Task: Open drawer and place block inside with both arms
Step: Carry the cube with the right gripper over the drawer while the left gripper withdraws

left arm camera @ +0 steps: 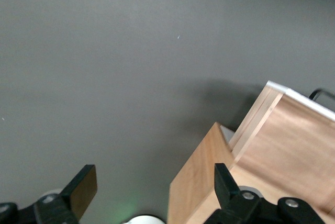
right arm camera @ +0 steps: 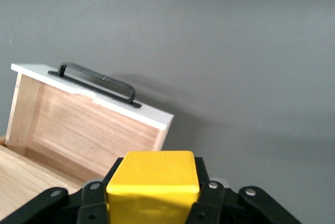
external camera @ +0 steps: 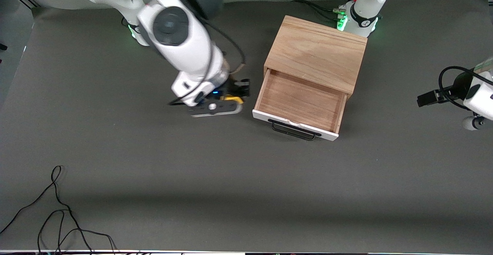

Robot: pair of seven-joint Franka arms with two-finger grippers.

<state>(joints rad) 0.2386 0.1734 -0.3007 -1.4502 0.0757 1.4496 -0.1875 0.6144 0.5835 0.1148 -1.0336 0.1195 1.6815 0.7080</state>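
Observation:
Next, my right gripper releases the yellow block on the bare wooden bottom of the open drawer (external camera: pixel 291 96) (right arm camera: pixel 99 149), around its middle.
The light-wood cabinet (external camera: pixel 316 52) stands on the grey table, with its drawer (external camera: pixel 300 101) pulled open and nothing inside it. The drawer's white front and black handle (external camera: pixel 294 130) face the front camera. My right gripper (external camera: pixel 238 93) is shut on the yellow block (external camera: pixel 233 98), high over the table beside the open drawer, toward the right arm's end. In the right wrist view the block (right arm camera: pixel 153 174) sits between the fingers, with the drawer (right arm camera: pixel 89 130) close by. My left gripper (external camera: pixel 423 99) waits open and empty in the air at the left arm's end of the table. In the left wrist view (left arm camera: pixel 154 192) it shows the cabinet (left arm camera: pixel 199 182).
Loose black cables (external camera: pixel 57 216) lie on the grey mat near the front camera at the right arm's end. The left arm's green-lit base (external camera: pixel 341 22) stands against the cabinet's back corner. Bare mat lies in front of the drawer.

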